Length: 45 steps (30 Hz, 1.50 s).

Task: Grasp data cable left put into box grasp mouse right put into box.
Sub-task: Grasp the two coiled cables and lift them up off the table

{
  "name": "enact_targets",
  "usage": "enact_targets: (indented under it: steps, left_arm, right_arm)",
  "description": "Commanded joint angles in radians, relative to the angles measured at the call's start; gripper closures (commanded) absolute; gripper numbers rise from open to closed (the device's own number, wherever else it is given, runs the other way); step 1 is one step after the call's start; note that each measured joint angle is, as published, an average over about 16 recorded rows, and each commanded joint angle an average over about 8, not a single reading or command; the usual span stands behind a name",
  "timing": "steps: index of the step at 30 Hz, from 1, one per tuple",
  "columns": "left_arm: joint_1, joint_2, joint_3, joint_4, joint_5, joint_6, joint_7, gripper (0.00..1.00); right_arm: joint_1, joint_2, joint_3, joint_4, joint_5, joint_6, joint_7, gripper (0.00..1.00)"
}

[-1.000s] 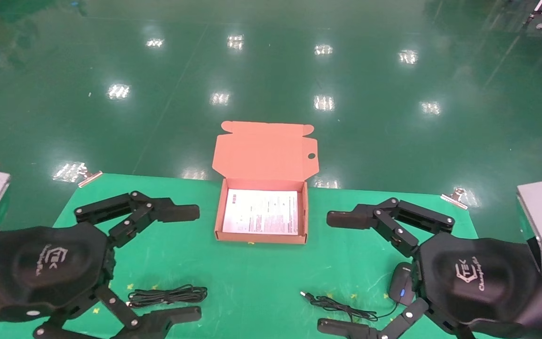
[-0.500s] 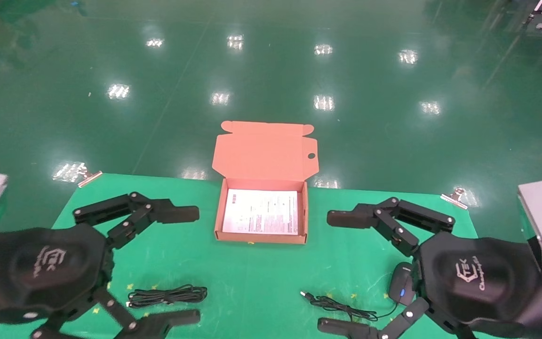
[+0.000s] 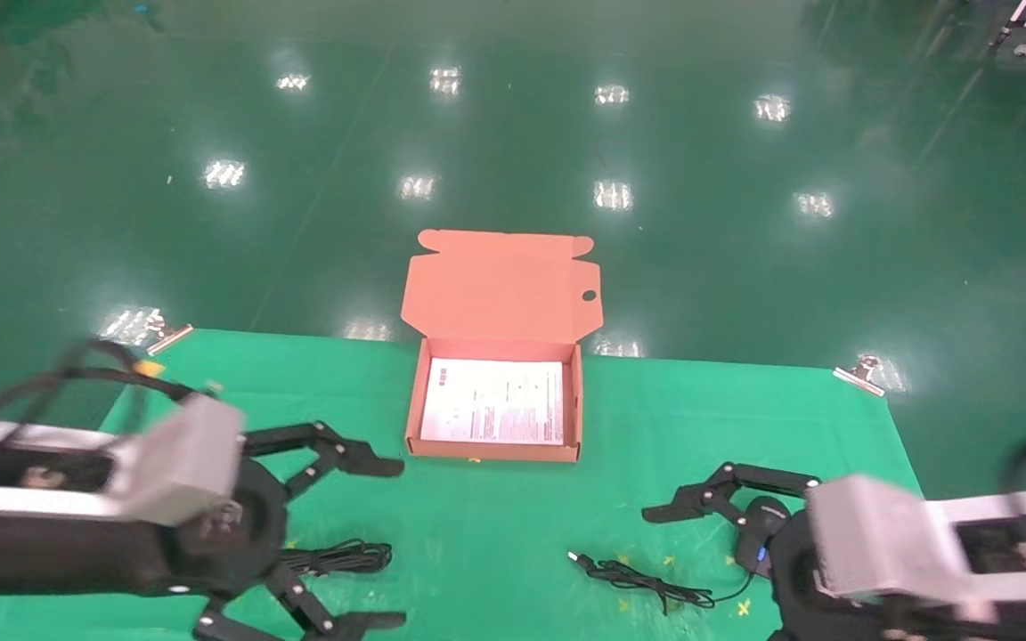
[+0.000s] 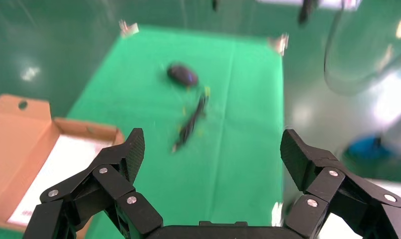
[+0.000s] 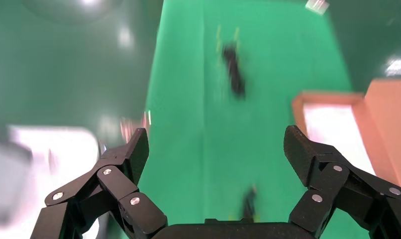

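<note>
Next, my left gripper closes on the tied middle (image 3: 312, 560) of the data cable, at the band that keeps its loops together.
The data cable (image 3: 330, 558) lies in a slim black bundle on the green mat at the front left. My left gripper (image 3: 384, 541) is open, high above the mat. The mouse (image 3: 758, 532) lies at the front right, its cord (image 3: 647, 580) running left to a USB plug (image 3: 577, 558). My right gripper (image 5: 216, 152) is open high above the mat; one finger (image 3: 682, 509) shows in the head view. The orange box (image 3: 495, 451) stands open at the middle back with a white sheet inside. The left wrist view shows the mouse (image 4: 182, 74) and the box (image 4: 19, 144).
The box lid (image 3: 500, 285) stands up behind the box. Metal clips (image 3: 166, 336) (image 3: 860, 372) hold the mat at the back corners. The shiny green floor lies beyond the table's edges.
Both wrists have turned over and dropped toward the front of the table. The left gripper now hangs lower, still high above the mat; the right gripper has come down as well.
</note>
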Motion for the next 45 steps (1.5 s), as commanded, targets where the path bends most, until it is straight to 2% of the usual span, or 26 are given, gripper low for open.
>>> enact_targets:
  steps: [1, 7, 12, 21, 28, 33, 37, 45]
  left_arm:
    - [-0.038, 0.015, 0.031, -0.015, 0.070, 0.002, -0.017, 0.00]
    - [-0.115, 0.070, 0.128, -0.034, 0.275, 0.016, 0.028, 0.00]
    - [-0.134, 0.106, 0.196, -0.036, 0.429, -0.011, 0.051, 0.00]
    - [-0.098, 0.170, 0.293, -0.022, 0.681, -0.094, 0.015, 0.00]
    - [-0.062, 0.216, 0.331, 0.048, 0.790, -0.149, -0.047, 0.00]
    - [-0.056, 0.253, 0.341, 0.134, 0.831, -0.186, -0.073, 0.00]
    - [-0.059, 0.290, 0.341, 0.233, 0.841, -0.213, -0.087, 0.00]
    - [-0.083, 0.366, 0.331, 0.456, 0.835, -0.277, -0.070, 0.00]
  right_arm:
    - [0.065, -0.013, -0.053, 0.006, -0.083, -0.017, 0.003, 0.00]
    - [0.211, -0.066, -0.257, 0.008, -0.250, -0.013, -0.023, 0.00]
    - [0.264, -0.110, -0.377, 0.008, -0.365, 0.009, -0.034, 0.00]
    - [0.237, -0.186, -0.488, 0.008, -0.572, 0.094, -0.022, 0.00]
    - [0.180, -0.225, -0.527, 0.002, -0.704, 0.189, 0.028, 0.00]
    - [0.137, -0.242, -0.532, -0.021, -0.735, 0.247, 0.068, 0.00]
    - [0.109, -0.259, -0.522, -0.078, -0.710, 0.286, 0.073, 0.00]
    - [0.095, -0.336, -0.514, -0.284, -0.664, 0.339, -0.010, 0.00]
